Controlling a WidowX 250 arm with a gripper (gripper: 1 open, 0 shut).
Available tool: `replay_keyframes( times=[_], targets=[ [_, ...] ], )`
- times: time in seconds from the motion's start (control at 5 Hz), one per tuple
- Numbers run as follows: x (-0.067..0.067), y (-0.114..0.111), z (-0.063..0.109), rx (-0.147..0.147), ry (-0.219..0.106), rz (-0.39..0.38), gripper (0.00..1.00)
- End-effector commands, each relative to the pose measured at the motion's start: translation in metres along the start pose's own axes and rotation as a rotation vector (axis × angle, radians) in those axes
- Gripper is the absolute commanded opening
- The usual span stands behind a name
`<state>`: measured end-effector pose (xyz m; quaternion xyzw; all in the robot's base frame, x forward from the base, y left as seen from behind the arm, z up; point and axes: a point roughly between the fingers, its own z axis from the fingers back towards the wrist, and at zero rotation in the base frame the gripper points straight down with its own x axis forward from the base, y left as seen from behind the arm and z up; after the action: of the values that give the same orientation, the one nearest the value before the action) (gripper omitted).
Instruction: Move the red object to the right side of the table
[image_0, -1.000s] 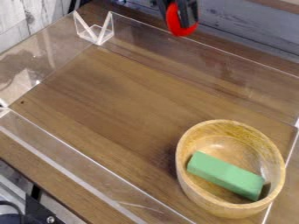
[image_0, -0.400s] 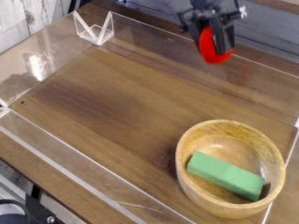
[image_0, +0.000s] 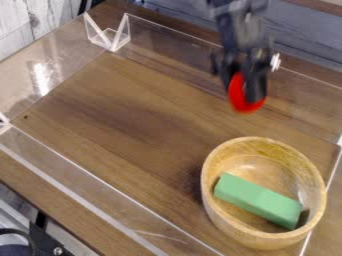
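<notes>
Next, my gripper releases the red object on the brown table (image_0: 267, 131) just behind the wooden bowl.
The red object (image_0: 246, 93) is a small round bright-red toy fruit, held between the fingers of my gripper (image_0: 245, 88) at the right rear of the table (image_0: 120, 120). The gripper comes down from the top of the view and is shut on the fruit, whose upper part the fingers hide. The fruit hangs just above or at the brown wood-grain surface; I cannot tell whether it touches. It lies a little behind the wooden bowl.
A round light wooden bowl (image_0: 227, 165) with a green rectangular block (image_0: 259, 200) in it stands at the front right. A low clear plastic rim (image_0: 80, 180) edges the table. A clear folded stand (image_0: 106, 33) sits at the back left.
The gripper has carried the red fruit from the back edge rightward and down toward the tabletop, closer to the bowl. The bowl and block have not moved.
</notes>
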<state>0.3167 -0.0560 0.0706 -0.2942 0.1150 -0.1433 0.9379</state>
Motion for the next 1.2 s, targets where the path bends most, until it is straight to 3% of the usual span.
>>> replay_keyframes(
  times=[0.0, 0.2, 0.4, 0.6, 0.8, 1.0],
  targets=[
    [0.002, 0.011, -0.007, 0.039, 0.011, -0.071, 0.00],
    [0.008, 0.013, -0.022, 0.014, 0.014, -0.012, 0.00],
    [0.000, 0.002, -0.015, 0.034, -0.012, 0.003, 0.00],
    [-0.009, -0.006, -0.004, 0.052, -0.016, -0.018, 0.00],
    [-0.008, -0.007, 0.002, 0.052, -0.010, -0.015, 1.00],
    [-0.008, -0.009, 0.009, 0.055, -0.005, -0.013, 1.00]
  ],
)
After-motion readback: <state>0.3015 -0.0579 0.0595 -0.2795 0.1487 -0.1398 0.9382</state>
